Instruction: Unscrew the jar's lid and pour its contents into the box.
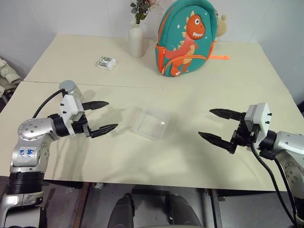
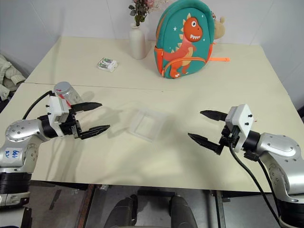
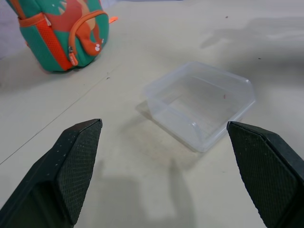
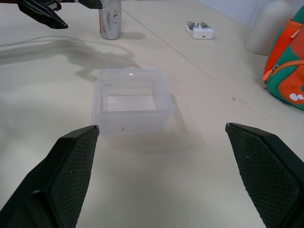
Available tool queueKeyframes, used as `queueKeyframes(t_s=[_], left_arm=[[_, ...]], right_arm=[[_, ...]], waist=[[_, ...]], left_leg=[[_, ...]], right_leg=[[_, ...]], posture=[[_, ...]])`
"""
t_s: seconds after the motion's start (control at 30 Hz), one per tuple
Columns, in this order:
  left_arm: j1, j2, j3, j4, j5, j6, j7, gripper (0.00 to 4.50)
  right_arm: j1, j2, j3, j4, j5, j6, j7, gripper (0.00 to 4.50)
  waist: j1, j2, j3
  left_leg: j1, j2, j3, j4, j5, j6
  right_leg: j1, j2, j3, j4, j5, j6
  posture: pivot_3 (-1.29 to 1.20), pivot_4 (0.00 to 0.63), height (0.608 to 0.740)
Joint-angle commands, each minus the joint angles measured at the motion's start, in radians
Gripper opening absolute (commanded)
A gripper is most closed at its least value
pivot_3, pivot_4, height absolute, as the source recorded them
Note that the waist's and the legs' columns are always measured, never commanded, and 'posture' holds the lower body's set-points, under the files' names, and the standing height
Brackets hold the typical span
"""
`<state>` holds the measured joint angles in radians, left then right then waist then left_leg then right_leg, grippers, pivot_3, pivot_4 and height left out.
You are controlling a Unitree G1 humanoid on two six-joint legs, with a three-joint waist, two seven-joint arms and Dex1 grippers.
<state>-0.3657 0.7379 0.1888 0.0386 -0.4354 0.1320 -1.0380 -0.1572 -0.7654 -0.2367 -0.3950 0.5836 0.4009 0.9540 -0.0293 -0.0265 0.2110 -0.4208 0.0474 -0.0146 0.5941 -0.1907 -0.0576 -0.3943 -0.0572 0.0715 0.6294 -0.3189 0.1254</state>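
Next, my left gripper closes on the body of the silvery jar (image 1: pixel 78 95) just below its grey lid, so that the lid stays free to be unscrewed.
The clear plastic box (image 1: pixel 152 123) lies in the middle of the table, between my two grippers. My left gripper (image 1: pixel 112 114) hovers to its left, open, with nothing between the fingers. My right gripper (image 1: pixel 205 122) hovers to the box's right, also open and empty. Both point level toward the box. The silvery jar (image 2: pixel 65 91) stands upright on the table just behind my left hand, which partly covers it. The jar (image 4: pixel 110 19) also shows in the right wrist view. A grey lid (image 2: pixel 61 86) seems to sit on its top. The contents are hidden.
A teal dinosaur backpack (image 1: pixel 187 38) and a white vase (image 1: pixel 137 40) with flowers stand at the back of the table. A small white-and-green packet (image 1: pixel 106 62) lies at the back left. The table's front edge runs well in front of both hands.
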Motion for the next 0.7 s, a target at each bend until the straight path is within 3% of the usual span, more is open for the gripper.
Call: queueKeyframes(t_s=[0.03, 0.27, 0.43, 0.57, 0.7], left_arm=[[0.027, 0.002, 0.038, -0.057, -0.005, -0.007, 0.03, 4.48], [0.166, -0.04, 0.125, -0.149, -0.012, 0.007, 0.17, 4.48], [0.283, -0.163, 0.284, -0.164, 0.045, 0.032, 0.491, 4.48], [0.253, -0.201, 0.327, -0.124, 0.088, 0.059, 0.666, 4.48], [0.166, -0.222, 0.287, -0.036, 0.131, 0.043, 0.736, 4.48]], right_arm=[[-0.046, 0.006, 0.014, 0.013, 0.021, -0.015, 0.024, 4.5], [-0.144, 0.017, 0.065, 0.083, 0.022, -0.018, 0.064, 4.5], [-0.332, 0.106, 0.131, 0.143, 0.038, -0.001, 0.044, 4.5], [-0.446, 0.17, 0.161, 0.182, 0.033, 0.029, 0.002, 4.5], [-0.516, 0.216, 0.187, 0.195, 0.033, 0.029, 0.006, 4.5]], waist=[[-0.002, 0.0, 0.0], [0.0, 0.0, 0.0], [-0.015, 0.0, 0.0], [-0.013, -0.001, 0.0], [0.003, -0.001, -0.001]], left_leg=[[0.0, 0.0, 0.0, 0.0, 0.0, 0.0], [0.001, 0.0, 0.003, 0.0, 0.0, 0.0], [0.003, 0.0, 0.006, 0.0, 0.0, 0.001], [0.003, 0.0, 0.005, 0.002, 0.0, 0.001], [0.002, 0.0, 0.006, 0.002, 0.0, 0.001]], right_leg=[[0.0, 0.0, 0.0, 0.0, 0.0, 0.0], [0.0, 0.0, 0.004, 0.0, 0.0, 0.0], [0.0, 0.0, 0.008, 0.0, 0.003, 0.004], [0.0, 0.001, 0.008, 0.001, 0.004, 0.004], [0.0, 0.0, 0.008, -0.001, 0.006, 0.005]], posture=[[0.0, 0.15, 0.74], [0.0, 0.15, 0.74], [0.0, 0.15, 0.74], [0.0, 0.15, 0.74], [0.0, 0.15, 0.74]])
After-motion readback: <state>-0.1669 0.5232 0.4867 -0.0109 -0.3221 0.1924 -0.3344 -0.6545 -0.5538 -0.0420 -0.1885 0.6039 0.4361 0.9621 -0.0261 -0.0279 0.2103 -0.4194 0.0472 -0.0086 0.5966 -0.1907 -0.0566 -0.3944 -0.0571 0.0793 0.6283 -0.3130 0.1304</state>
